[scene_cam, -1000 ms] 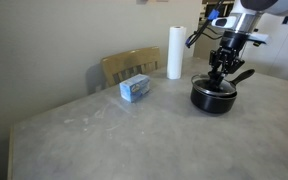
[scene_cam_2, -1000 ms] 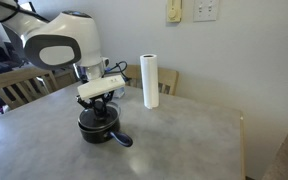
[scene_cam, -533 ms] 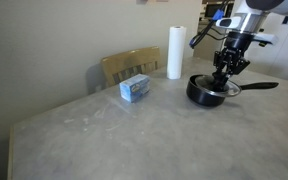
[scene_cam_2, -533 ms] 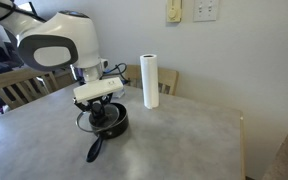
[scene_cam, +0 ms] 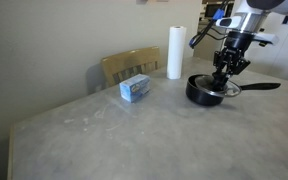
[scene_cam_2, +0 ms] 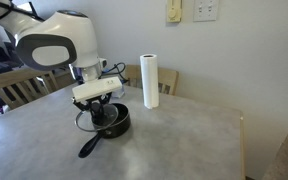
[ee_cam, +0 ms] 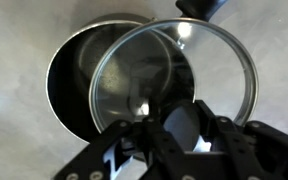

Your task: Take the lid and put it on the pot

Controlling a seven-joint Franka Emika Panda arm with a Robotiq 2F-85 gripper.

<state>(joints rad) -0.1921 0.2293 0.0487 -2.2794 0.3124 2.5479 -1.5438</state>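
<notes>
Next, I let go of the glass lid with my gripper centred over the black pot's open rim [scene_cam: 205, 82] [ee_cam: 114, 82], so that it covers the whole opening. The lid now hangs tilted just above the pot.
The pot [scene_cam: 200, 95] is a small black saucepan on the table; its long handle [scene_cam: 261, 86] points right in this exterior view and towards the front left in the other [scene_cam_2: 88, 147]. My gripper [scene_cam: 222, 72] is directly over it, shut on the black knob of the glass lid [scene_cam: 213, 86]. In the wrist view the lid [ee_cam: 209, 65] hangs tilted just above the pot [ee_cam: 72, 85], shifted to the right, so it covers only part of the opening. The knob sits between my fingers at the gripper [ee_cam: 180, 126]. The gripper [scene_cam_2: 100, 104] also shows above the pot [scene_cam_2: 114, 121].
A white paper-towel roll [scene_cam: 174, 52] [scene_cam_2: 150, 81] stands upright behind the pot. A blue box [scene_cam: 135, 89] lies near a wooden chair back [scene_cam: 130, 65]. The grey table [scene_cam: 124, 135] stretches towards the front; its far edge [scene_cam_2: 239, 125] is close to the wall.
The pot has turned under the gripper: its handle has swung round, from the front right to the front left in an exterior view. The lid stays in the gripper's hold.
</notes>
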